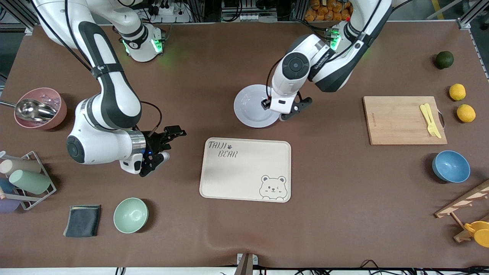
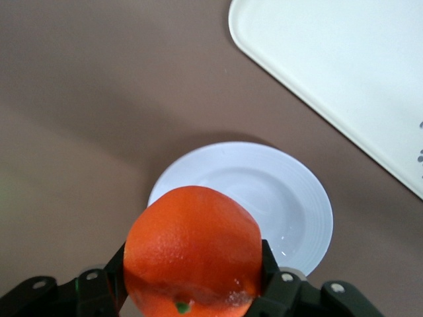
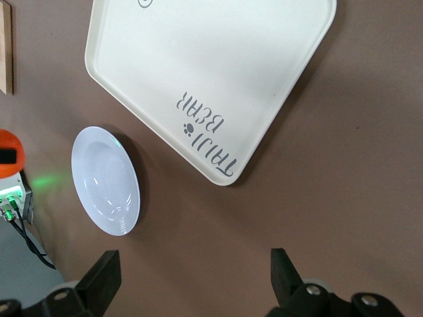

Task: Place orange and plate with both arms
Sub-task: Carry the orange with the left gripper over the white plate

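My left gripper has the orange. It will let go of the orange near the middle of the pale lavender-white plate (image 1: pixel 259 110) (image 2: pixel 256 206).
The pale lavender-white plate (image 1: pixel 248 109) lies on the brown mat, farther from the front camera than the bear-print tray. It also shows in the left wrist view (image 2: pixel 277 198) and the right wrist view (image 3: pixel 106 181). My left gripper (image 1: pixel 287 113) hangs over the plate's rim on the side toward the left arm's end. In the left wrist view this gripper (image 2: pixel 192 264) is shut on the glossy orange (image 2: pixel 192 244). The front view hides the orange under the hand. My right gripper (image 1: pixel 164 149) is open and empty over bare mat beside the tray, and its own view shows it too (image 3: pixel 193 271).
The cream tray (image 1: pixel 244 170) lies mid-table. A cutting board (image 1: pixel 401 120) with a yellow fork, a blue bowl (image 1: pixel 450 166), two yellow fruits and a dark green fruit lie toward the left arm's end. A green bowl (image 1: pixel 130 215), a cloth, a cup rack and a pink bowl (image 1: pixel 40 108) lie toward the right arm's end.
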Available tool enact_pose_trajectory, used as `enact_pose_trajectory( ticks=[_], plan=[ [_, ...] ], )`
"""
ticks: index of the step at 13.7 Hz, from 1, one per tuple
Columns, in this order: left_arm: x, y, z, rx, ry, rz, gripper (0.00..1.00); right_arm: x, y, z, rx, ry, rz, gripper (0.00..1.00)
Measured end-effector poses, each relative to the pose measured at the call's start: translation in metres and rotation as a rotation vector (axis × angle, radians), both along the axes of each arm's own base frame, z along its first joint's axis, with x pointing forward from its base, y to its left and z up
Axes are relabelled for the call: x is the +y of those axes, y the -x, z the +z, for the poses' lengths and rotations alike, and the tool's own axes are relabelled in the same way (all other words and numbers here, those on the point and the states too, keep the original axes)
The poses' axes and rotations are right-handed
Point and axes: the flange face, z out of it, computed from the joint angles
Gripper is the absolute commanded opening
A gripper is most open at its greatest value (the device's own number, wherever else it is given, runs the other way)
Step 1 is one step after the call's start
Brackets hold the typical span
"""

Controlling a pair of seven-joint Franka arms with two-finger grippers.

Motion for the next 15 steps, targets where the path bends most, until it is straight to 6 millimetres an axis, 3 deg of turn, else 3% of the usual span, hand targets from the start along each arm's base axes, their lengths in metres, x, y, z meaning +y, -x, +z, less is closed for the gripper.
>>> enact_pose_trajectory(
  ticks=[8,14,15],
  plan=[
    [-0.059,0.042,-0.078,0.054,0.044,0.071,0.00,0.000,0.002,-0.004,0.008,0.002,0.000,1.00],
    [-0.058,0.043,-0.134,0.056,0.021,0.103,0.00,-0.001,0.004,-0.007,0.016,0.004,0.001,1.00],
    [-0.058,0.044,-0.138,0.062,0.019,0.114,0.04,-0.001,0.005,-0.008,0.020,0.004,0.001,1.00]
  ],
)
